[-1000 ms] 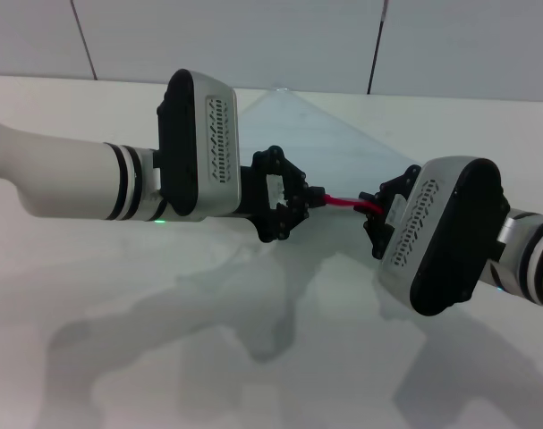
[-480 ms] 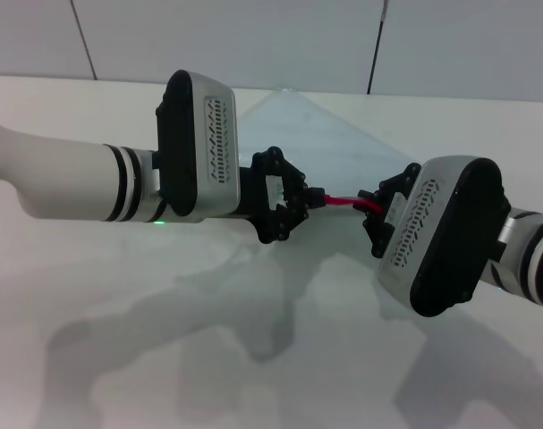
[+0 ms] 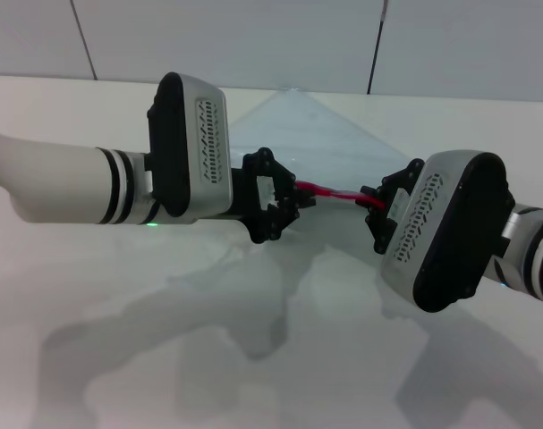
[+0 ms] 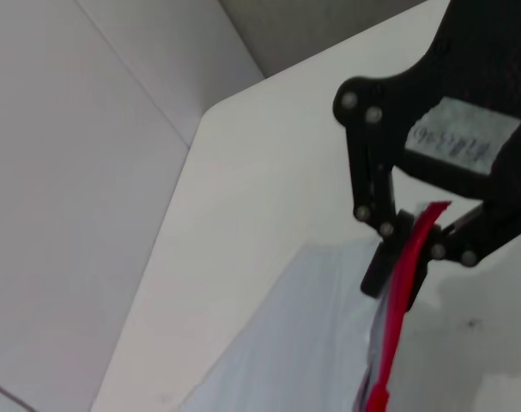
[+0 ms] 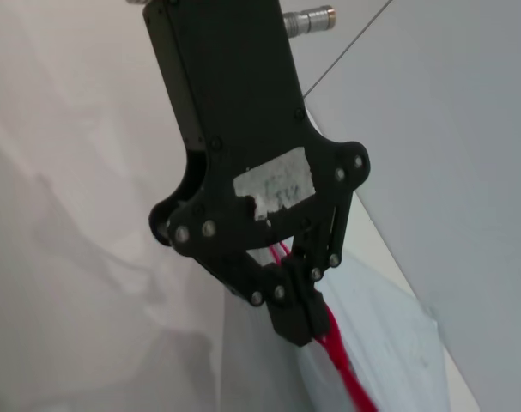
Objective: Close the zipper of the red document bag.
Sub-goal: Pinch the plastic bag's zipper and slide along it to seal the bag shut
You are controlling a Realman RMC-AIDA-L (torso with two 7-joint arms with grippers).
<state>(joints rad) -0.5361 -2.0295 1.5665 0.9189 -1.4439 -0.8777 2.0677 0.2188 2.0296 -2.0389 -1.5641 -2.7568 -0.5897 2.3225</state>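
Zipper's red strips split behind my left gripper; it should open, pinch the zipper nearer my right gripper (image 3: 334, 192), slide away along it.
The red document bag (image 3: 293, 121) is a translucent pale pouch held up above the table, sloping away toward the back. Its zipper (image 3: 332, 192) shows as a thin red strip stretched between my two grippers. My left gripper (image 3: 287, 204) is shut beside the strip's left part, not on it. My right gripper (image 3: 377, 207) is shut on its right end. The left wrist view shows the right gripper (image 4: 408, 247) pinching the zipper (image 4: 396, 313) above the bag (image 4: 303, 343). The right wrist view shows the left gripper (image 5: 299, 323) with the zipper (image 5: 346, 378) running past behind its fingers. I cannot make out the slider.
A white table (image 3: 164, 357) lies under both arms, carrying their shadows. A grey panelled wall (image 3: 253, 36) stands behind the table's far edge. No other objects are in view.
My left gripper has slid to the left along the red strip, so a longer stretch of zipper shows between the grippers. The right gripper has held its place.
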